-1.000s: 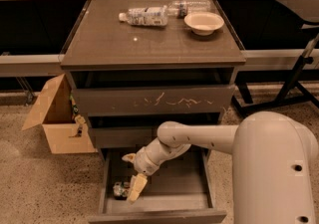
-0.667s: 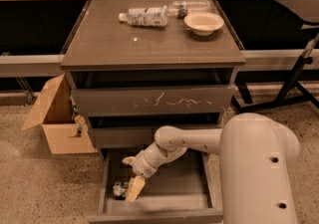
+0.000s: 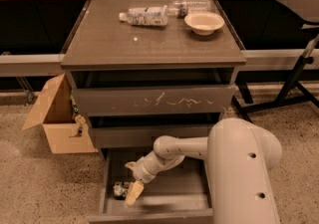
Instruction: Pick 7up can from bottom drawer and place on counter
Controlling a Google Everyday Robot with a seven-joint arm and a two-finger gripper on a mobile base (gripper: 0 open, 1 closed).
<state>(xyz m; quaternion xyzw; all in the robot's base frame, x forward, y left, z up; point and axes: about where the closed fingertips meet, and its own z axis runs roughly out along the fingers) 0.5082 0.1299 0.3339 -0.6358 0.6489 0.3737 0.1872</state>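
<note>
Next, my gripper closes on the 7up can's end [image 3: 126,188] that is nearest the white arm, so that the other end sticks out toward the side of the bottom drawer.
The bottom drawer [image 3: 164,203] is pulled open at the foot of the cabinet. The 7up can [image 3: 119,189], small and silvery with green, lies at the drawer's left side. My gripper [image 3: 131,194] reaches down into the drawer on the white arm, its tan fingers [image 3: 132,192] right beside the can on the can's right. The counter [image 3: 149,36] is the dark glossy top of the cabinet, well above the gripper.
Two clear plastic bottles [image 3: 147,15] lie on the counter's back, with a beige bowl [image 3: 204,22] to their right. An open cardboard box [image 3: 55,116] stands on the floor left of the cabinet. The scratched drawer front [image 3: 154,101] sits above. A black stand [image 3: 294,78] is at right.
The arm's bulky body has swung further left and forward in view. The gripper has stayed low in the drawer next to the can.
</note>
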